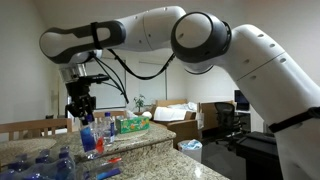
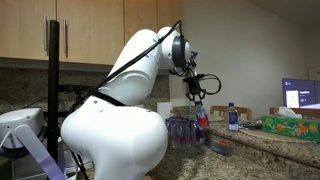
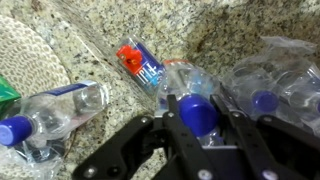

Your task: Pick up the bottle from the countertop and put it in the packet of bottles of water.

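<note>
The clear water bottle will be released upright among the blue-capped bottles of the plastic-wrapped packet (image 1: 45, 160).
My gripper (image 3: 198, 125) is shut on the blue cap of a clear water bottle (image 3: 197, 110) and holds it upright from above. In both exterior views the gripper (image 1: 82, 108) (image 2: 196, 97) hangs over the granite countertop (image 1: 150, 160), with the bottle (image 1: 88, 133) (image 2: 201, 122), red-labelled, below it. The plastic-wrapped packet of water bottles (image 3: 270, 85) lies just beside the held bottle; it also shows in both exterior views (image 1: 45, 163) (image 2: 180, 130). Whether the bottle's base touches the counter is hidden.
A second bottle (image 3: 60, 108) lies on its side on the counter. A clear item with a red part (image 3: 130, 57) lies nearby. A green tissue box (image 1: 132, 124) (image 2: 292, 124) and a small blue-capped container (image 2: 233, 116) stand on the counter.
</note>
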